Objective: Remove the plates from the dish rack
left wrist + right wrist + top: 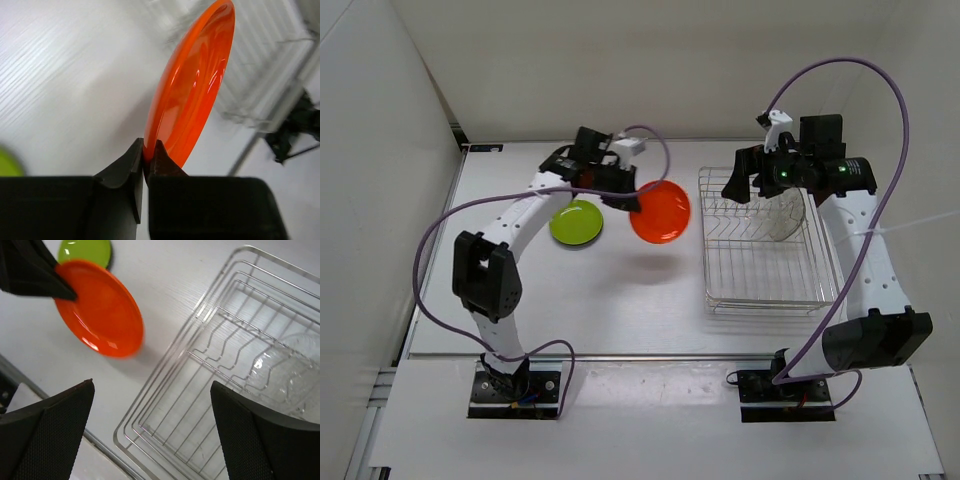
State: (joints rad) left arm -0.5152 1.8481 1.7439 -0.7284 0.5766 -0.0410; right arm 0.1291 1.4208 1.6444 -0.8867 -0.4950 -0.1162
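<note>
The clear glassy plate is standing in the dish rack. Next, my right gripper will go to its upper rim [781,202] [299,339] and close there.
My left gripper [623,197] is shut on the left rim of the orange plate [660,212] and holds it above the table, left of the dish rack [760,300]. In the left wrist view the jaws [146,152] pinch the edge of the orange plate [195,85], which stands tilted on edge. The lime green plate [576,222] lies flat on the table beside it. A clear glassy plate [782,215] stands in the rack's far right part. My right gripper [152,385] is open and empty over the rack's left side [220,340].
White walls close in the table at the back and on both sides. The rack fills the right half of the table. The purple cables loop above both arms.
</note>
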